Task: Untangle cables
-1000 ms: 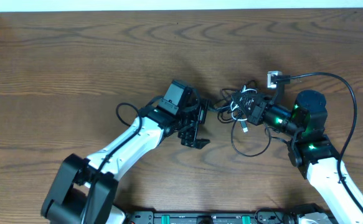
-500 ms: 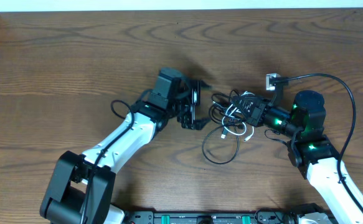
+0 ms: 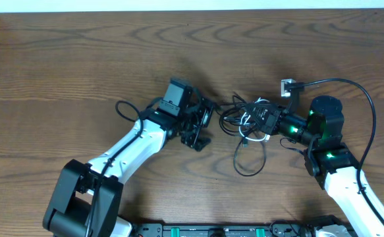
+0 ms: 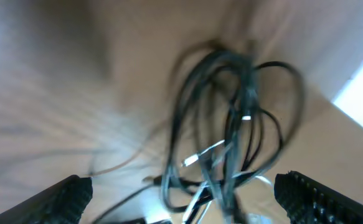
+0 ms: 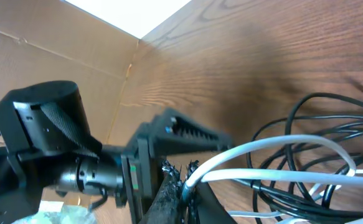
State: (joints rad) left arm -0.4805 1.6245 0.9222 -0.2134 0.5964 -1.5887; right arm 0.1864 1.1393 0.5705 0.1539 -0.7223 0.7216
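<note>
Next, my left gripper grabs the black cables at the loops' side [image 3: 224, 121] farthest from my right gripper, leaving the white cable free.
The cables [image 3: 243, 120] form a tangle of black and white cords at table centre, with one black loop [image 3: 249, 162] trailing toward the front. My right gripper [image 3: 260, 118] is shut on the tangle. In the right wrist view its jaws [image 5: 187, 182] pinch the white cable [image 5: 281, 146], and black cables [image 5: 330, 124] spread behind it. My left gripper [image 3: 200, 124] stands open just left of the tangle. In the blurred left wrist view the black cables [image 4: 221, 124] hang between its wide-apart fingertips [image 4: 66, 198], and nothing is gripped.
A small white block [image 3: 288, 84] on a thick black arm wire is mounted on the right arm's gripper. The left arm's body [image 5: 75, 155] fills the left of the right wrist view. A cardboard wall [image 5: 56, 43] borders the table's left end.
The left gripper swung back, then forward again, and ended close to the tangle's left side. The tangle shifted slightly left, and its trailing black loop swung left, then partly back.
</note>
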